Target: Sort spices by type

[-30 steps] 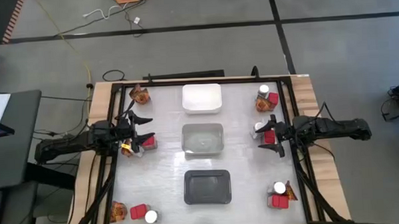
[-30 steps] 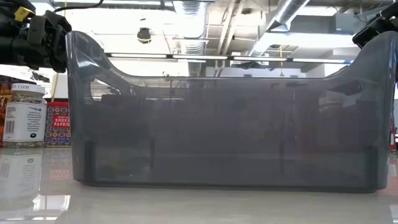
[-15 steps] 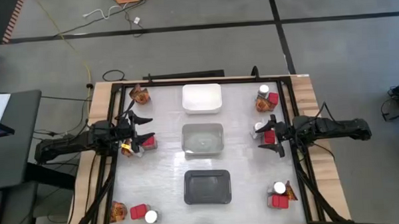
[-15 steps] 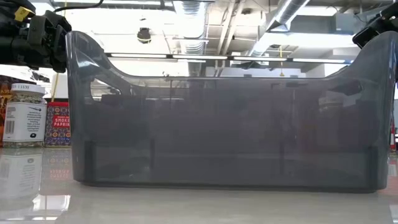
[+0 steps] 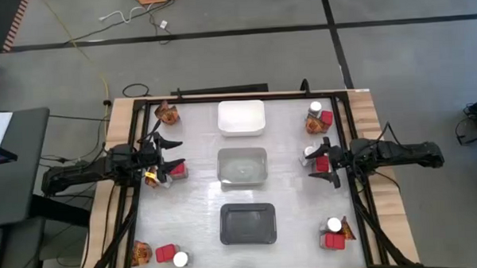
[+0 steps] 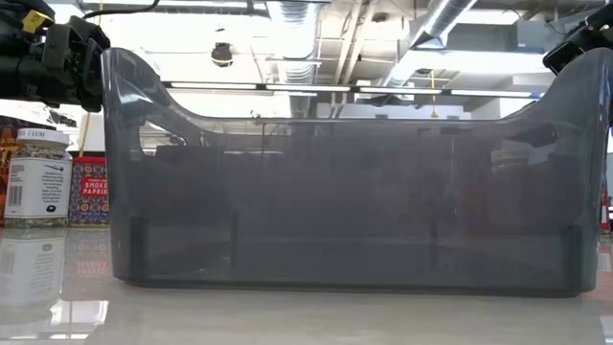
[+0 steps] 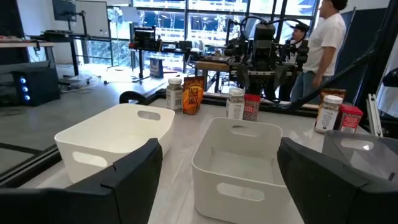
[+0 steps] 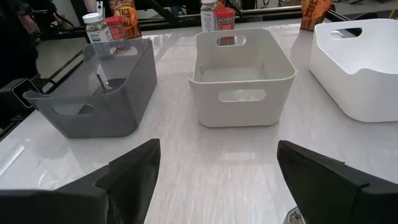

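I should close my left gripper on the top of the red box [image 5: 179,169] in the group nearest it, level with the light grey tray.
The spices stand in six small groups along the table's left and right sides. On the left I see an orange-brown packet [image 5: 168,115], a packet with a jar [image 5: 162,176] and a red box, and a packet, red box and jar [image 5: 159,254]. The right groups sit far [image 5: 317,118], middle [image 5: 313,156] and near [image 5: 335,232]. My left gripper [image 5: 171,154] is open, beside and above the left middle group, facing the trays. My right gripper [image 5: 327,161] is open next to the right middle group. Both wrist views show nothing between the left gripper's [image 7: 219,149] or the right gripper's [image 8: 217,149] fingers.
Three trays stand in a column down the table's middle: white [image 5: 241,118] far, light grey [image 5: 242,166] in the middle, dark grey [image 5: 248,223] near. The grey tray [image 6: 345,182] fills the low view, with a jar [image 6: 36,177] and a red box [image 6: 91,190] behind it. People [image 7: 323,43] stand beyond the table.
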{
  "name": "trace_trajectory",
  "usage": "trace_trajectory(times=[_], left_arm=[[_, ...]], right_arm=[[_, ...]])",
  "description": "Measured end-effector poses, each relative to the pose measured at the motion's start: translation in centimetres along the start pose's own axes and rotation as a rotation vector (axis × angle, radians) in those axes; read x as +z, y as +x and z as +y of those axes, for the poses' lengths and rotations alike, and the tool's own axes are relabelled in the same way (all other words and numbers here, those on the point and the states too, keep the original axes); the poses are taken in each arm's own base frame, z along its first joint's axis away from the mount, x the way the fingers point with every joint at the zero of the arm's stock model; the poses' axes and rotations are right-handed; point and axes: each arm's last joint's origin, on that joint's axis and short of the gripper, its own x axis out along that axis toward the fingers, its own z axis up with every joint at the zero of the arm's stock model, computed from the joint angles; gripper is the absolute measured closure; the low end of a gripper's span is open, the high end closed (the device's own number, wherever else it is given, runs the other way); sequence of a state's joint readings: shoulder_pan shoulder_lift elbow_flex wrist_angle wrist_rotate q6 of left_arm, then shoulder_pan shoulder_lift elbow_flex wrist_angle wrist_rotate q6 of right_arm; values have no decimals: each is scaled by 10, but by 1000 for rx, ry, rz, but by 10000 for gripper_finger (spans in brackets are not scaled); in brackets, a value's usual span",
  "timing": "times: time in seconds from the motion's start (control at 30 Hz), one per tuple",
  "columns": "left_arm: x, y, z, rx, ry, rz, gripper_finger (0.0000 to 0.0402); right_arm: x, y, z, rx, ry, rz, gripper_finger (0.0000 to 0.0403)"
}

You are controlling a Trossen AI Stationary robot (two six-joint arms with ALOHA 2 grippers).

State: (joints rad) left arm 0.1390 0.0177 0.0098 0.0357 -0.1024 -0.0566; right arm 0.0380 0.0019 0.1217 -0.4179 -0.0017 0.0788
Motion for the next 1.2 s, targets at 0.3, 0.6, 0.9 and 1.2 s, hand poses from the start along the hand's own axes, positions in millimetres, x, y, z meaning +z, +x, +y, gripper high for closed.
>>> trace_trajectory(times=[0.3, 0.6, 0.9, 1.2], left_arm=[[1, 0, 0, 1, -89, -14, 96], [13, -1, 0, 6, -218, -26, 96], [58, 24, 1, 93, -191, 152, 96], [97, 76, -7, 44, -22, 584, 96]], right_arm=[[0, 0, 0, 0, 0, 0, 51], [0, 0, 0, 0, 0, 0, 51], [0, 0, 0, 0, 0, 0, 51], [0, 0, 0, 0, 0, 0, 51]])
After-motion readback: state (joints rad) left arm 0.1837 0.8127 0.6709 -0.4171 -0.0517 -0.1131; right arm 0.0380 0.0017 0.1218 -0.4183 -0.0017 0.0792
